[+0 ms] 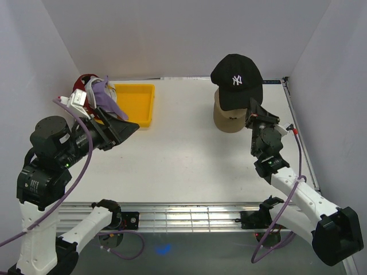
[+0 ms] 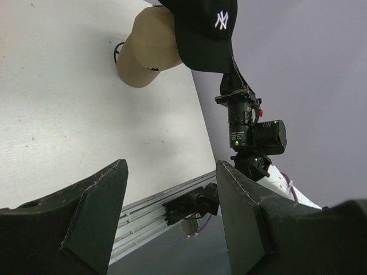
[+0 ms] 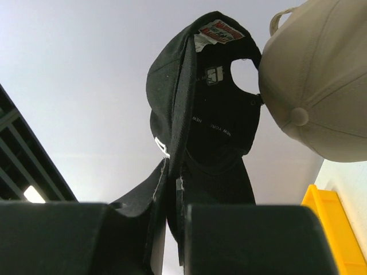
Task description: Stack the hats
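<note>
My right gripper is going to release the black cap over the top of the tan cap [image 1: 237, 107] [image 3: 312, 103].
The black cap with a white logo [image 1: 236, 80] hangs over the tan cap [image 1: 226, 120] at the back right. My right gripper [image 1: 256, 112] is shut on the black cap's brim; the right wrist view shows the black cap [image 3: 212, 114] pinched between my fingers, beside the tan cap [image 3: 315, 86]. The dark red [image 1: 85, 78], white [image 1: 93, 85] and lavender [image 1: 103, 94] caps lie bunched at the back left. My left gripper [image 1: 123, 127] is open and empty just in front of them. The left wrist view shows its jaws [image 2: 172, 189] apart, facing the black cap [image 2: 200, 34] and tan cap [image 2: 146, 51].
A yellow plastic tray [image 1: 137, 114] sits at the back left, beside the bunched caps, and shows in the right wrist view [image 3: 324, 229]. White walls close in the table on three sides. A metal rail [image 1: 183, 215] runs along the near edge.
</note>
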Controlling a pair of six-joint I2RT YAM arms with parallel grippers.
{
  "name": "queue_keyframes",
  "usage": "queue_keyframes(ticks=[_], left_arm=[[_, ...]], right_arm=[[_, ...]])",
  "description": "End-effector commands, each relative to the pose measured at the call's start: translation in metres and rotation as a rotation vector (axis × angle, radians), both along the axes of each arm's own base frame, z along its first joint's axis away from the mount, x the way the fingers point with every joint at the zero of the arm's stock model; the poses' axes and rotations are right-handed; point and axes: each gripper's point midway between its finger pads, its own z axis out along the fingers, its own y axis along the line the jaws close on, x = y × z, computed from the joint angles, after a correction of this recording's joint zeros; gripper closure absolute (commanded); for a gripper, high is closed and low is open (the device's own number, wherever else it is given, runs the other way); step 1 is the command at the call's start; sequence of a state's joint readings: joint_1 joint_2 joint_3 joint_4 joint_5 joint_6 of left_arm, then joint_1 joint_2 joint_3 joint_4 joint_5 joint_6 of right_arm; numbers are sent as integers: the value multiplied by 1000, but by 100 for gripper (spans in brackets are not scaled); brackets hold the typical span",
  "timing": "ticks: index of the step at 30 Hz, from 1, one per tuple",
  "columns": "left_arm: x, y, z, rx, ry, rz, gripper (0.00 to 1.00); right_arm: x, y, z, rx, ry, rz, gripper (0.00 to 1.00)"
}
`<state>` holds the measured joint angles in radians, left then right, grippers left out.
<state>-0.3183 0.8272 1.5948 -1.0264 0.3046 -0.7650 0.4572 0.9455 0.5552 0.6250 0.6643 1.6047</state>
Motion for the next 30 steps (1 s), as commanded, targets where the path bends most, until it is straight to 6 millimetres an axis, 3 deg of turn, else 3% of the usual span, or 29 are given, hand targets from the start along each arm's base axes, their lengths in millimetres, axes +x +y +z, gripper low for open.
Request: queue_keyframes(ticks=[1, 9, 15, 30], left_arm=[[-1, -4, 1, -9, -7, -24, 27], [2, -6, -7, -1, 12, -29, 27], [4, -5, -10, 1, 20, -22, 27], [8, -7, -17, 7, 35, -27, 27]], right_arm=[[-13, -25, 25, 137, -119, -75, 92], [-5, -40, 38, 147, -217, -76, 92], [4, -39, 54, 144, -267, -44, 92], [-3, -41, -1, 145, -190, -40, 92]])
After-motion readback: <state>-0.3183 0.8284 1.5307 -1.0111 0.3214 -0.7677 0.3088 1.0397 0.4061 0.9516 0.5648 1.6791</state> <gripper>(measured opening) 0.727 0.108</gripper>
